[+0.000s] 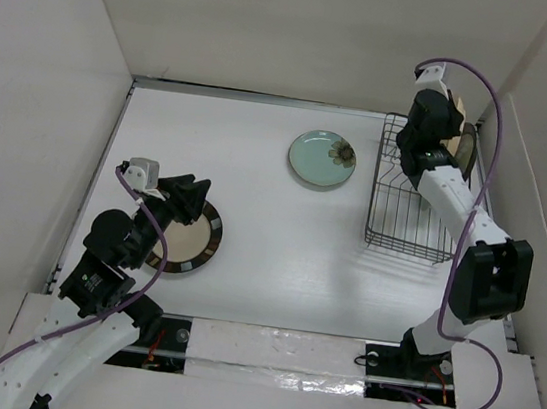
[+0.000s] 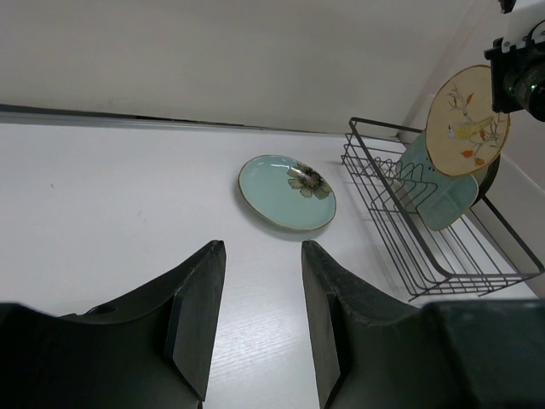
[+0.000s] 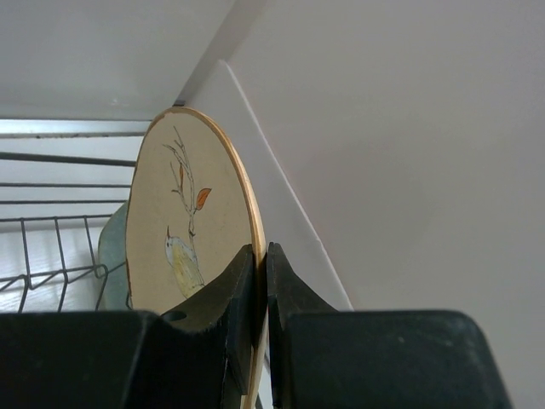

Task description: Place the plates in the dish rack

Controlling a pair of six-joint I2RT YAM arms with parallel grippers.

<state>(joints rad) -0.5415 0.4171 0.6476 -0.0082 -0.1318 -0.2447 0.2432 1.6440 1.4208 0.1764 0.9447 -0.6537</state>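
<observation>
Next, my right gripper lets go of the yellowish floral plate so that it stands in the dish rack, upright (image 1: 431, 161) (image 3: 92, 274) next to the pale-green squarish plate.
The black wire dish rack (image 1: 407, 250) stands at the right. My right gripper (image 3: 261, 251) is shut on the rim of the yellowish floral plate (image 3: 183, 230) and holds it upright above the rack's far end (image 2: 467, 121). A pale-green squarish plate (image 2: 436, 194) stands in the rack below it, with a dark-rimmed plate (image 1: 467, 149) behind. The teal round plate with the dark flower (image 1: 322, 158) lies flat left of the rack. My left gripper (image 1: 185, 200) is open and empty, over the far edge of the cream plate with the dark striped rim (image 1: 193, 244).
White walls enclose the table on the left, back and right; the right wall is close behind the rack (image 2: 351, 121). The arm bases sit at the near edge. Bare white tabletop (image 1: 277, 255) lies between the striped plate and the rack.
</observation>
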